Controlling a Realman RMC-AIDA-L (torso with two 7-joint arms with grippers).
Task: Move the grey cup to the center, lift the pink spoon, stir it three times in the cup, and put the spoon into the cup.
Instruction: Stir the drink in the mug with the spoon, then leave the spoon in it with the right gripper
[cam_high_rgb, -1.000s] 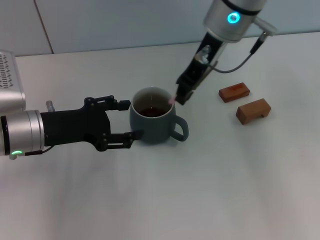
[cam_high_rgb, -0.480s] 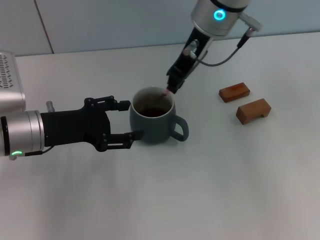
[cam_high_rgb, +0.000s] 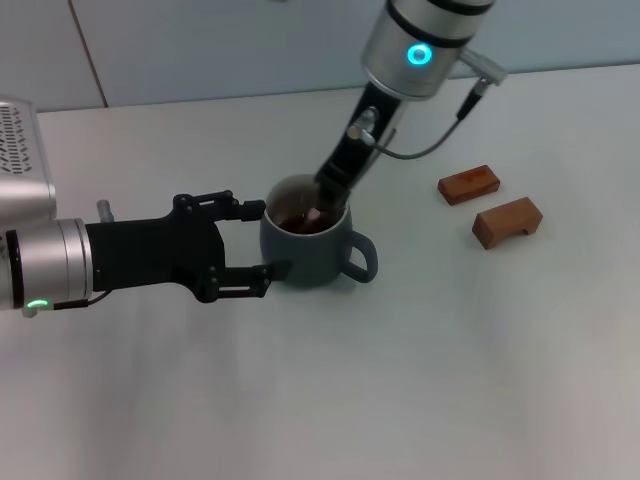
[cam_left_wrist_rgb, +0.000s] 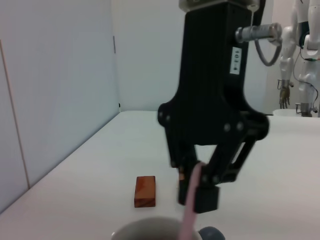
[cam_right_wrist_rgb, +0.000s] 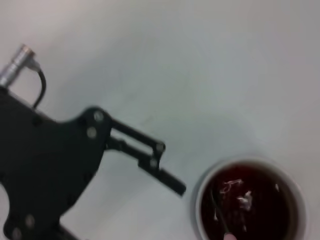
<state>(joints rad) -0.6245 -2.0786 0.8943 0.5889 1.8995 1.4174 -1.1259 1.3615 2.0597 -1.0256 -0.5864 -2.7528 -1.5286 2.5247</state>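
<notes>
I will release the pink spoon from my right gripper so it leans on the grey cup's rim (cam_high_rgb: 346, 208) above the cup's handle.
The grey cup (cam_high_rgb: 308, 248) stands mid-table with dark liquid inside and its handle toward the right. My left gripper (cam_high_rgb: 254, 240) is open, its fingers on either side of the cup's left flank. My right gripper (cam_high_rgb: 330, 190) hangs over the cup's rim, shut on the pink spoon (cam_high_rgb: 316, 211), whose lower end is down in the liquid. The left wrist view shows the right gripper (cam_left_wrist_rgb: 196, 187) holding the pink handle (cam_left_wrist_rgb: 190, 210) above the cup rim (cam_left_wrist_rgb: 145, 234). The right wrist view shows the cup (cam_right_wrist_rgb: 250, 202) from above and one left finger (cam_right_wrist_rgb: 167, 177) beside it.
Two brown wooden blocks (cam_high_rgb: 468, 184) (cam_high_rgb: 507, 221) lie to the right of the cup; one also shows in the left wrist view (cam_left_wrist_rgb: 145, 190). My left arm's wrist camera shows at the picture's left edge.
My right gripper has moved left and toward the front over the cup, and the spoon has moved with it through the liquid. The left gripper and the cup have stayed put.
</notes>
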